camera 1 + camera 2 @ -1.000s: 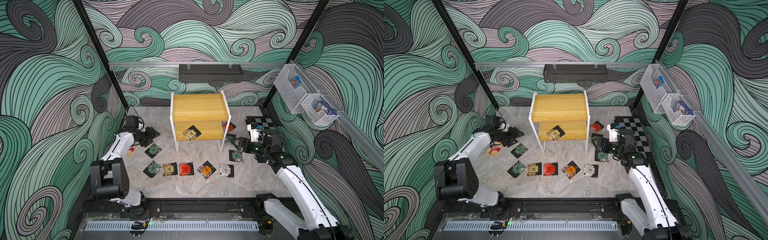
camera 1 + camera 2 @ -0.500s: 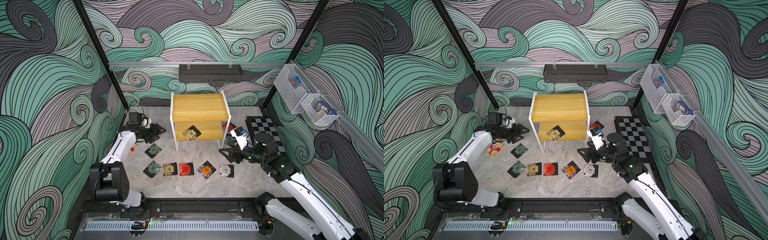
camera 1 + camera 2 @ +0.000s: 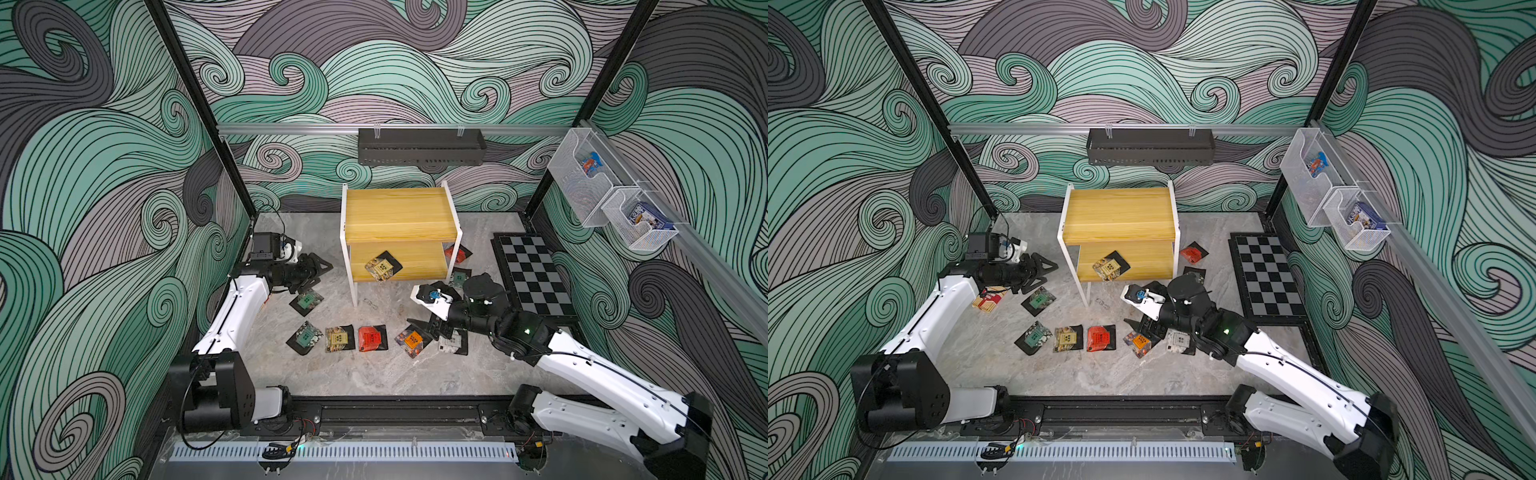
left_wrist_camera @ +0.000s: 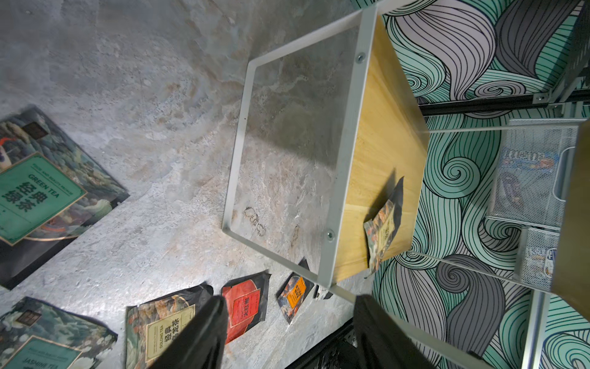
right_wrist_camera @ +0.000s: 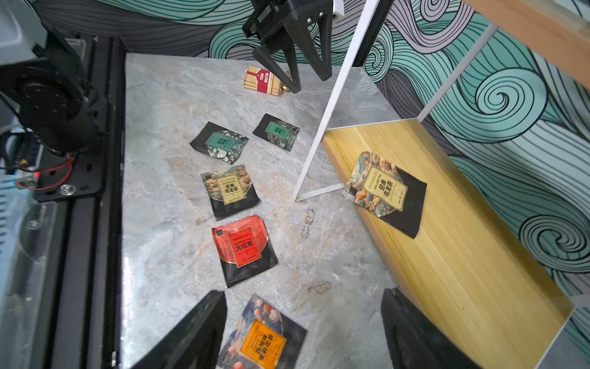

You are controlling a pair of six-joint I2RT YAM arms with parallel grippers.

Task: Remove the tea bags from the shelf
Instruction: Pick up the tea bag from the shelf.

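Next, my right gripper should take the yellow-labelled tea bag (image 4: 366,230) from the shelf's lower board, then pass it to my left gripper in front of the shelf.
The shelf (image 3: 399,214) stands at the back middle in both top views, its top board bare. One yellow-labelled tea bag (image 3: 381,266) lies on its lower board (image 5: 447,242), at the front edge. Several more tea bags lie on the floor: two green (image 3: 306,300), a yellow (image 3: 338,337), a red (image 3: 371,337), an orange (image 5: 261,342) and a white one (image 3: 451,343). My left gripper (image 3: 320,270) hangs open left of the shelf, holding nothing. My right gripper (image 5: 301,332) is open high over the orange tea bag, in front of the shelf's right leg.
A red-and-white carton (image 3: 988,301) lies by the left arm. A red (image 3: 455,252) and a green sachet (image 3: 459,276) lie right of the shelf. A chequered mat (image 3: 532,274) covers the right floor. A black tray (image 3: 419,145) and mesh bins (image 3: 611,199) hang on the walls.
My right arm has swung from beside the chequered mat leftward and forward, over the orange and white tea bags. My left gripper has moved a little towards the shelf.
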